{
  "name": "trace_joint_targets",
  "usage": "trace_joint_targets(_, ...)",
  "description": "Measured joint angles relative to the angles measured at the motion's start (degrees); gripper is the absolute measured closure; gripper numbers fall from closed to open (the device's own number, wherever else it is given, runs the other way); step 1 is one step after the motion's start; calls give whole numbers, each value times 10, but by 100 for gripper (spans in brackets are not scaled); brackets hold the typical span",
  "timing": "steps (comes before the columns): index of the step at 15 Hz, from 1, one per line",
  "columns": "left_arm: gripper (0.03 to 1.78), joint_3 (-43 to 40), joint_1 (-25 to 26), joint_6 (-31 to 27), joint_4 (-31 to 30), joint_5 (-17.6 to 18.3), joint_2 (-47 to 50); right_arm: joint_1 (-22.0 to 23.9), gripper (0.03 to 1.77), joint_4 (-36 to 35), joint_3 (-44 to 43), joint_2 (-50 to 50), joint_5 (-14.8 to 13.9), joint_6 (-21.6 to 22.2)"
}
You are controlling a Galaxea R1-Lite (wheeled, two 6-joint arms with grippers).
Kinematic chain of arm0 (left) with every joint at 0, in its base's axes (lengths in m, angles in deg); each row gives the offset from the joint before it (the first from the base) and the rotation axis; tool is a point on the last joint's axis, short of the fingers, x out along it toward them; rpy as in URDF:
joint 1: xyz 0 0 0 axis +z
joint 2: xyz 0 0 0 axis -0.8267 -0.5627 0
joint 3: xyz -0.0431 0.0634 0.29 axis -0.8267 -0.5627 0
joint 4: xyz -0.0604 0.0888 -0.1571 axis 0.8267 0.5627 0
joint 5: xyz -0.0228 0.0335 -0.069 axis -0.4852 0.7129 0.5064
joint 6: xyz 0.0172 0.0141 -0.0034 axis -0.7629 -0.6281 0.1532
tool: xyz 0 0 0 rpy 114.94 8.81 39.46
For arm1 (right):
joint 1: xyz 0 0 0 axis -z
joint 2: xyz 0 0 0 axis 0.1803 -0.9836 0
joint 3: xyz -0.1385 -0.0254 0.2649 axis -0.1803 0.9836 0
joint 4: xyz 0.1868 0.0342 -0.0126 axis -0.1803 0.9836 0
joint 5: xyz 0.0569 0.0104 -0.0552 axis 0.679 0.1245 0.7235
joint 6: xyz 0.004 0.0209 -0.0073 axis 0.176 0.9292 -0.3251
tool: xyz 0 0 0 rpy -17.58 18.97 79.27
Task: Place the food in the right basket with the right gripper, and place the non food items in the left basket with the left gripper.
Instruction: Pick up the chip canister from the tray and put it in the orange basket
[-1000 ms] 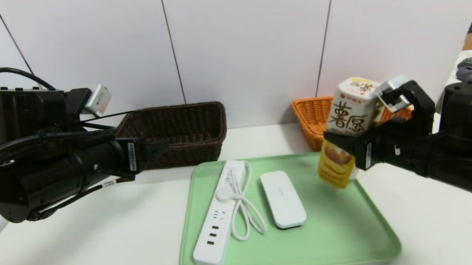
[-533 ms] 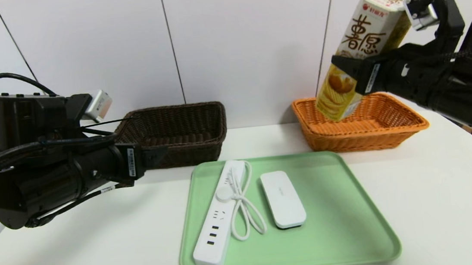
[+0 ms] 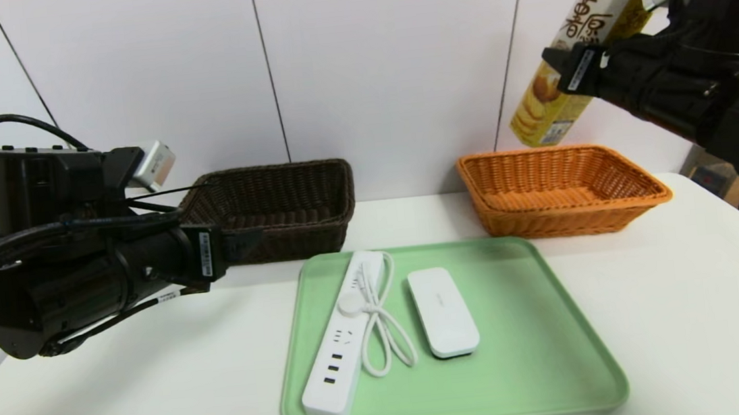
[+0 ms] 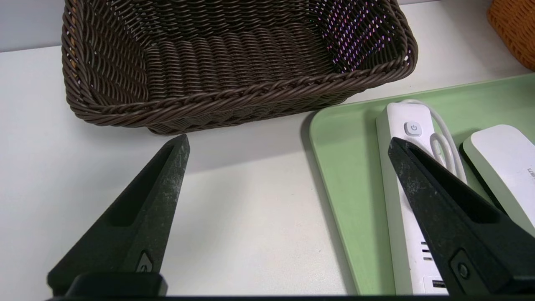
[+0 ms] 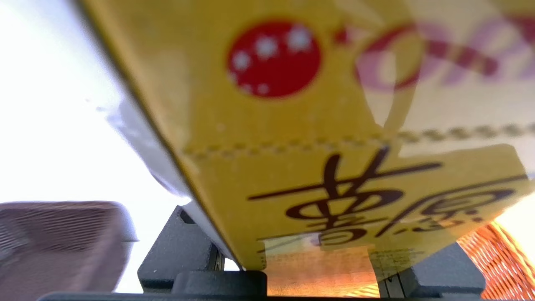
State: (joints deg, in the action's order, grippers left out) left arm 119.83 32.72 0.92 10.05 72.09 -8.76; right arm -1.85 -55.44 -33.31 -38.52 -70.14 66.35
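Note:
The snack carton, which hangs tilted high above that basket now, will be let go upright by my right gripper in the middle of the orange wicker basket [image 3: 548,198].
The food, a yellow and cream snack carton [image 3: 573,55] with dark characters, hangs tilted high above the right basket [image 3: 567,219], an orange wicker one. My right gripper [image 3: 593,60] is shut on the carton's middle. In the right wrist view the carton [image 5: 317,125] fills the frame between the black fingers [image 5: 179,246]. The white power strip [image 3: 344,335] with its looped cord and the flat white oblong device [image 3: 443,312] lie on the green tray [image 3: 533,354]. My left gripper [image 4: 288,142] is open over the table between the left basket [image 4: 234,94] and the tray, holding nothing.
The dark brown left basket [image 3: 291,239] stands at the back, left of the tray, and the orange one at the back right. The tray [image 4: 347,175] lies at the table's front middle. White wall panels stand close behind both baskets.
My right gripper has carried the carton from just above the tray's back right corner up and to the right, to high over the orange basket. The left arm has barely moved.

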Motion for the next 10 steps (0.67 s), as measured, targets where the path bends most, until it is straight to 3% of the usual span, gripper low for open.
trace_joint_targets(6, 12, 2, 0, 1, 0, 0, -9, 36, 89, -7, -21, -98, 1, 2)
trace_joint_targets(10, 12, 0, 0, 2, -1, -1, -11, 52, 89, -3, -28, -128, 1, -31)
